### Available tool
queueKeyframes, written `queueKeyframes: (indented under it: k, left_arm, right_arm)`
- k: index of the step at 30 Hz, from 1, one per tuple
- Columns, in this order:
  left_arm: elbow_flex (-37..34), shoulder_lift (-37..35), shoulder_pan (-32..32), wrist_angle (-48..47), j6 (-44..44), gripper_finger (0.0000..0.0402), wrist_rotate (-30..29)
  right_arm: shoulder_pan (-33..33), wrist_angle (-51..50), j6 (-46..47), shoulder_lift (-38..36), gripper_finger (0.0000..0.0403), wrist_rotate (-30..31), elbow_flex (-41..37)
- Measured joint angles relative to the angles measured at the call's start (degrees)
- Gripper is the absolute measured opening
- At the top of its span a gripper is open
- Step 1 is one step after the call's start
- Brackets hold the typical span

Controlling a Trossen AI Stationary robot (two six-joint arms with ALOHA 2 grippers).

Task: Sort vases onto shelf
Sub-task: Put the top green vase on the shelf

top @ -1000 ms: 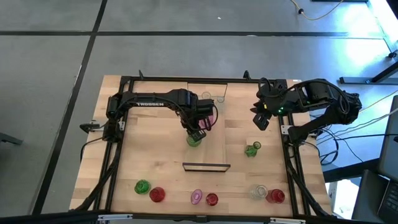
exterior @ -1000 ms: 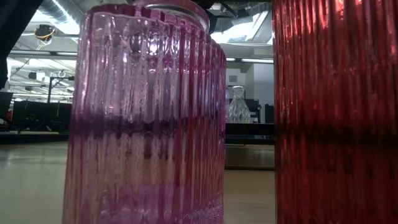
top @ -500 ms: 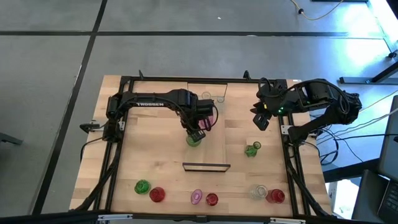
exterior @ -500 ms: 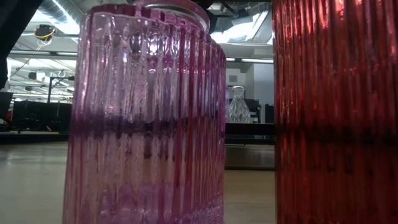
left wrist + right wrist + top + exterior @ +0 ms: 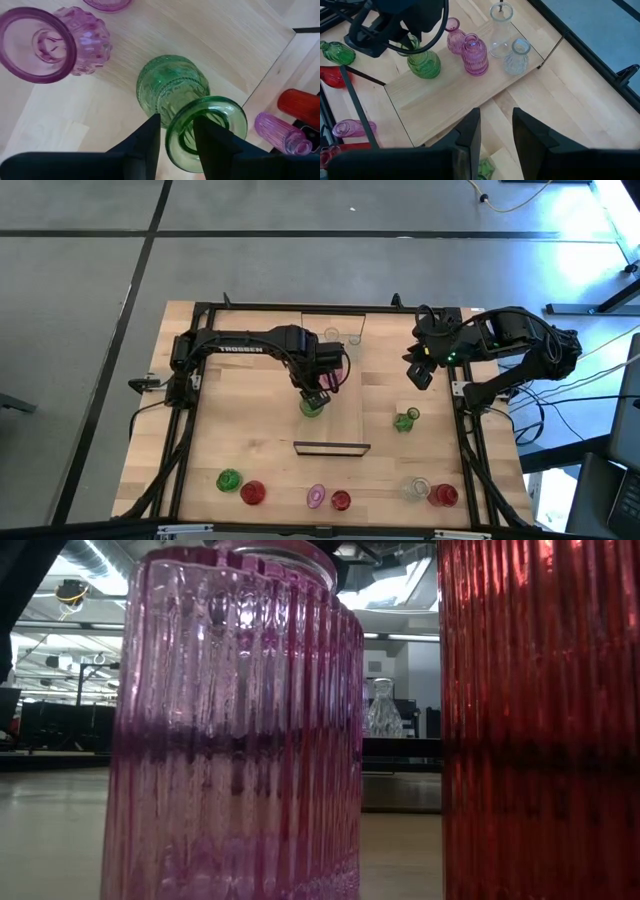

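Note:
The robot's right gripper should close on the rim of the green vase (image 5: 414,413) that lies beside the shelf, with one finger inside that vase's opening.
A green glass vase (image 5: 312,406) (image 5: 170,92) stands upright on the light-wood shelf (image 5: 345,415) (image 5: 455,92), near its left long edge. My left gripper (image 5: 318,393) (image 5: 176,125) is above it, part open at its mouth. Farther along the shelf stand two pink vases (image 5: 475,55) and two clear vases (image 5: 501,31). My right gripper (image 5: 419,373) (image 5: 495,117) hangs open over the table to the right of the shelf, touching nothing. My left gripper is open around the green vase's rim (image 5: 172,137) from above, pointing down. One finger (image 5: 150,137) is outside the neck and the other finger (image 5: 210,142) is over the mouth. The vase is upright with its base on the shelf.
A green vase (image 5: 405,420) stands right of the shelf. Along the near edge are green (image 5: 228,479), red (image 5: 252,492), pink (image 5: 316,497), red (image 5: 340,501), clear (image 5: 416,488) and red (image 5: 443,495) vases. A pink vase (image 5: 235,730) and a red one (image 5: 540,720) fill the low view.

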Motion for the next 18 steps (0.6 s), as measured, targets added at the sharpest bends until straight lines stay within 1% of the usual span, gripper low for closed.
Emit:
queueKeyframes:
  k: [18]
  left_arm:
    - [0.0,-0.3,0.0,-1.3,-0.6,0.0109,-1.9]
  right_arm:
    - [0.0,0.0,0.0,0.0,0.0097,-1.0,0.0]
